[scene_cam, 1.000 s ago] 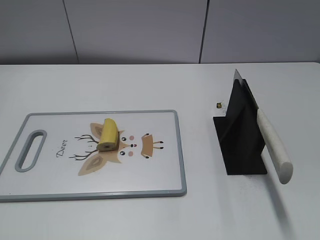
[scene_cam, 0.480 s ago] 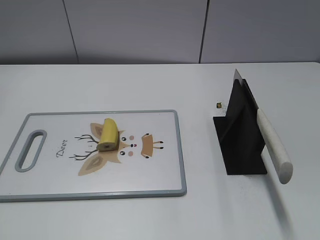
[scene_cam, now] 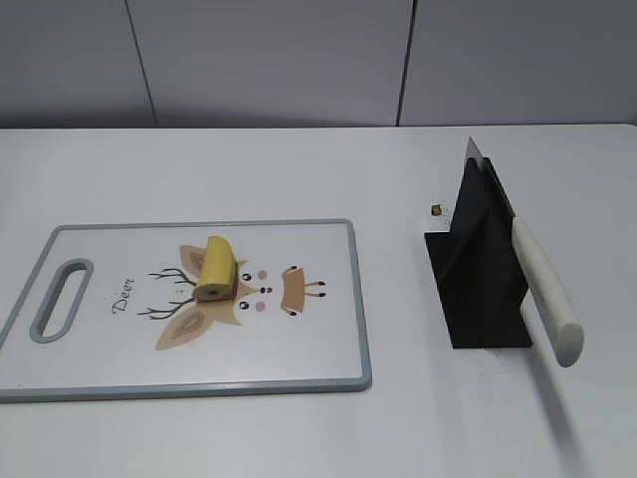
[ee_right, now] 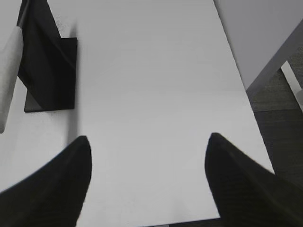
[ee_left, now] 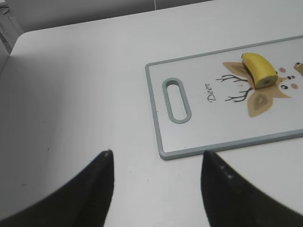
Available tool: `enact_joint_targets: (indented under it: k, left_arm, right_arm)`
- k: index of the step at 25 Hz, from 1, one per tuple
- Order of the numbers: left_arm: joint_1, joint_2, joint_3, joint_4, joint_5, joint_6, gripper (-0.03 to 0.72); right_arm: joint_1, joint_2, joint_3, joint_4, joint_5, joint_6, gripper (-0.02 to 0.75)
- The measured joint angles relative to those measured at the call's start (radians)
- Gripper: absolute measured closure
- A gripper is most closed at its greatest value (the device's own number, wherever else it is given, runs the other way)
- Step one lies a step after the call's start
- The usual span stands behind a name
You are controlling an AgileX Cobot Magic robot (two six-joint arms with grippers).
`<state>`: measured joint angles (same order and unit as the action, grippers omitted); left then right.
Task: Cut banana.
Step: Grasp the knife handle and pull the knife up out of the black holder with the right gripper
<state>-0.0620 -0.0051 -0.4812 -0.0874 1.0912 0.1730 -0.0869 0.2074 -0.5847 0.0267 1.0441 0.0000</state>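
Next, I move my right gripper to the knife's white handle (scene_cam: 546, 290) (ee_right: 9, 78), which sticks out of the black stand, and close it there.
A short yellow banana piece (scene_cam: 216, 267) lies on a white cutting board (scene_cam: 119, 349) with a grey rim and a deer drawing, on the left of the white table. It also shows in the left wrist view (ee_left: 259, 69), on the board (ee_left: 199, 137). A knife with a white handle (scene_cam: 545, 294) leans in a black stand (scene_cam: 476, 274) on the right; the handle (ee_right: 9, 75) and stand (ee_right: 49, 71) show in the right wrist view. My left gripper (ee_left: 156, 153) is open and empty, left of the board. My right gripper (ee_right: 147, 138) is open and empty, right of the stand. Neither gripper shows in the exterior view.
A tiny dark object (scene_cam: 436, 209) lies on the table behind the stand. The table's right edge (ee_right: 239, 80) runs close to my right gripper, with floor beyond. A grey wall stands behind the table.
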Motion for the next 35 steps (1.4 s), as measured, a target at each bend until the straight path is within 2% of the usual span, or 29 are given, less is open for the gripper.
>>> enact_joint_targets:
  k: [4, 7, 19, 25, 28, 35]
  left_arm:
    - [0.0, 0.0, 0.0, 0.0, 0.0, 0.0, 0.122]
    - [0.0, 0.0, 0.0, 0.0, 0.0, 0.0, 0.123]
    - [0.0, 0.0, 0.0, 0.0, 0.0, 0.0, 0.129]
    - [0.0, 0.0, 0.0, 0.0, 0.0, 0.0, 0.132]
    - [0.0, 0.0, 0.0, 0.0, 0.0, 0.0, 0.134]
    - [0.0, 0.0, 0.0, 0.0, 0.0, 0.0, 0.136]
  right_arm:
    - [0.016, 0.037, -0.065, 0.015, 0.001, 0.0, 0.175]
    - [0.059, 0.059, -0.081, 0.035, -0.001, 0.0, 0.175]
    - [0.392, 0.246, -0.133, 0.041, -0.025, 0.154, 0.175]
    - [0.521, 0.361, -0.183, 0.041, -0.024, 0.214, 0.175]
    - [0.554, 0.415, -0.208, 0.041, -0.018, 0.232, 0.175]
    - [0.559, 0.6, -0.258, 0.041, 0.036, 0.239, 0.175]
